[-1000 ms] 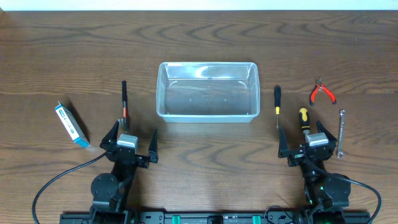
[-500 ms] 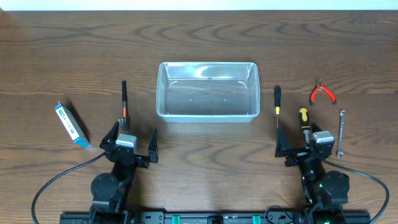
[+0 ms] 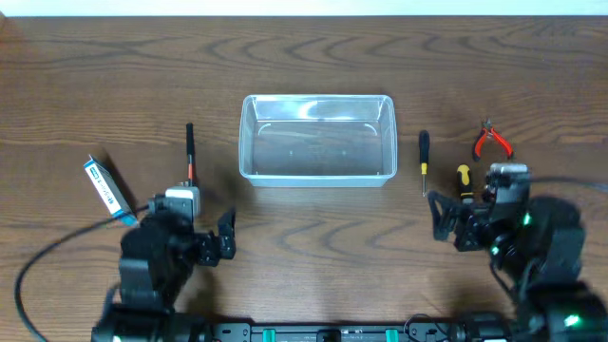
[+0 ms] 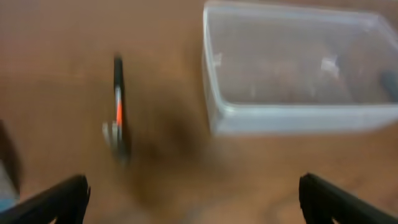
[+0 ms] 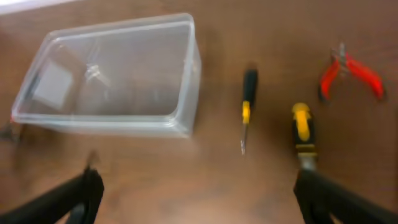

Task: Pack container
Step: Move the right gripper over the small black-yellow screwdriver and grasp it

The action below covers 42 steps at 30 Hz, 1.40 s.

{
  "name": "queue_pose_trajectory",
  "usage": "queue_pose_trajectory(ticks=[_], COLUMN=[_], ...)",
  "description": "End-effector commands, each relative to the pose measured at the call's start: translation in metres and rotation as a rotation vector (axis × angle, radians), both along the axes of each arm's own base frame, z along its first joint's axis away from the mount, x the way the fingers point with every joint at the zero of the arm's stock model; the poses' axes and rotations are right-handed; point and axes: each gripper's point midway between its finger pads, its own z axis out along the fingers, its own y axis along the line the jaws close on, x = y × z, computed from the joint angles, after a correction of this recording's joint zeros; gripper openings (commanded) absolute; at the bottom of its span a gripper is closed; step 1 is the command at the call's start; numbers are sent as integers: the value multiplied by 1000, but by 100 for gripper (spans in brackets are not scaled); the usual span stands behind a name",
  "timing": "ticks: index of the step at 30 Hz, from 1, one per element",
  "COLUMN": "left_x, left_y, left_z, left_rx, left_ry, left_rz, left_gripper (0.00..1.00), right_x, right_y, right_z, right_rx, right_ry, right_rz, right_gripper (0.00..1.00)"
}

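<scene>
The small black screwdriver beside the container is next for my right gripper, which should go there and close on the black handle [image 3: 425, 155] [image 5: 248, 94] near its yellow band.
The clear plastic container [image 3: 317, 176] stands empty at the table's middle. It shows in the left wrist view [image 4: 292, 118] and the right wrist view [image 5: 106, 122]. My left gripper [image 3: 190, 222] is open and empty, near and left of the container, in front of a black tool with an orange band [image 3: 189, 152] [image 4: 118, 106]. My right gripper [image 3: 475, 207] is open and empty, near and right of the container. Ahead of it lie a small black screwdriver [image 3: 424, 161] [image 5: 247, 106], a yellow-handled screwdriver [image 3: 464, 177] [image 5: 303, 130] and red pliers [image 3: 491, 142] [image 5: 351, 71].
A small blue-and-white box [image 3: 104, 187] lies at the far left of the wooden table [image 3: 313, 66]. Both wrist views are blurred by motion. The right arm covers the table to the right of the yellow-handled screwdriver.
Both arms have risen from their low rest pose. The left arm has shifted left and the right arm right, now covering the silver wrench. Both grippers stay open.
</scene>
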Motion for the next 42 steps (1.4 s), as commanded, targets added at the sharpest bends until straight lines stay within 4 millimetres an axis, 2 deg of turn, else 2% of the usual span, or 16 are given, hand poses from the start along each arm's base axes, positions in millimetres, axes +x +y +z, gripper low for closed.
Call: queue_pose_trajectory(ticks=[1,3,5,9,13,19,23,31,38,42], left_x=[2,1,0,-5,-12,-16,-14,-14,-14,-14], left_y=[-1,-1,-1,-1,0,1,0,0,0,0], left_z=[10,9,6,-4,-8,-2,4,4,4,4], left_rx=[1,11,17,25,29,27,25,25,25,25], left_ry=[109,189,241,321,346,331,312,310,310,310], left_rz=[1,1,1,1,1,2,2,2,2,2], left_gripper=[98,98,98,98,98,98,98,98,98,98], right_x=[3,1,-1,16,40,92,121,147,160,165], right_y=[-15,-17,-10,-14,-28,-36,-34,-26,-25,-25], right_z=[22,27,30,32,18,-25,-66,-140,-185,-203], right_rx=[-98,-133,-104,-133,-172,-238,-258,-254,-256,-258], right_ry=[125,214,282,316,415,501,568,695,745,758], right_rz=[-28,-3,28,10,-86,-107,-79,-11,-2,2], right_gripper=[99,99,99,99,99,99,99,99,99,99])
